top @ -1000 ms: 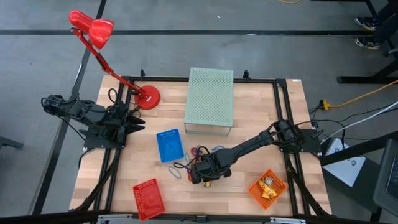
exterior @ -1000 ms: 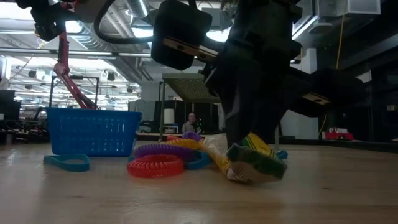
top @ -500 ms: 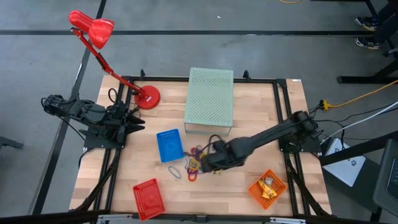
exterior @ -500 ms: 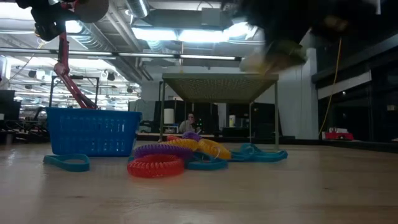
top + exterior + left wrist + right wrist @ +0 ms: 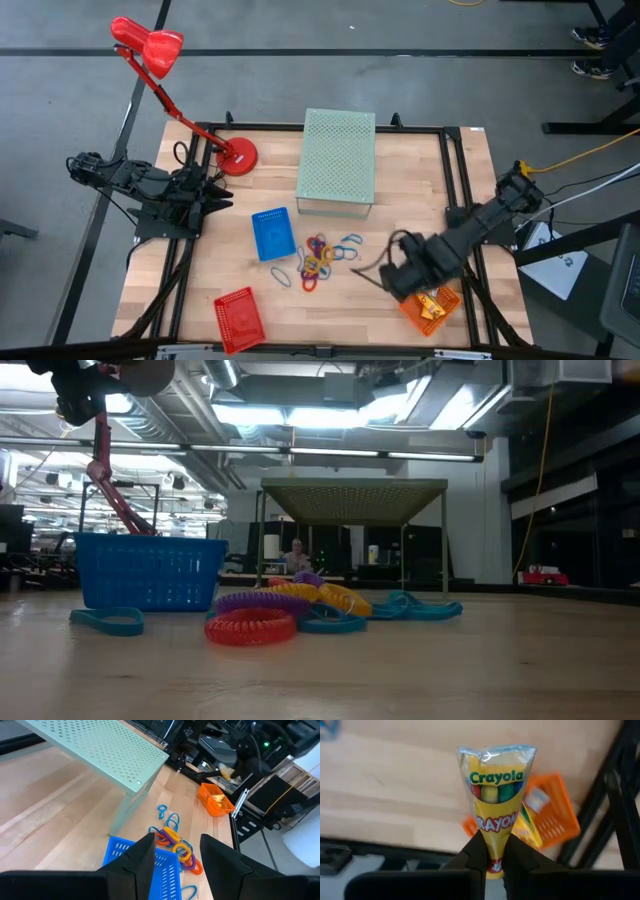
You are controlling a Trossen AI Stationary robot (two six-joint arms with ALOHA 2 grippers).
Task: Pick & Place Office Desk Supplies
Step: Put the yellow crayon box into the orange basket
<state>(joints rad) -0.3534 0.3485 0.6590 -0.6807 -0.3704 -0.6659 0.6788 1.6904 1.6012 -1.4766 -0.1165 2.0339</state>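
My right gripper needs to put the crayon packet down in the orange basket [image 5: 418, 311] [image 5: 497, 837], next to the yellow pieces.
My right gripper [image 5: 405, 275] hangs over the table's near right part, beside the orange basket [image 5: 432, 305], shut on a yellow Crayola crayon packet [image 5: 495, 790]. The basket [image 5: 555, 815] with yellow pieces in it shows below the packet. A pile of red, orange, purple and blue loops [image 5: 322, 257] lies on the table's middle, also low in the low view as the loops [image 5: 290, 610]. My left gripper [image 5: 175, 857] waits open at the table's left edge, near the lamp base, with nothing between its fingers. My right gripper pinches the crayon packet's narrowed end [image 5: 492, 837] between its two fingers. The fingers come from above, pointing down. The packet hangs below them, widening toward its far end [image 5: 495, 755], lifted clear of the table and above the orange basket's edge.
A blue basket [image 5: 272, 233] stands left of the loops and a red basket [image 5: 238, 318] at the near edge. The pale green perforated box [image 5: 338, 155] stands on legs at the table's far middle. A red desk lamp [image 5: 150, 50] stands at the far left corner.
My right gripper has risen from the pile of loops and swung toward the table's right edge, carrying the crayon packet lifted clear. It has left the low view and now hangs by the orange basket. The loops stay where they were.
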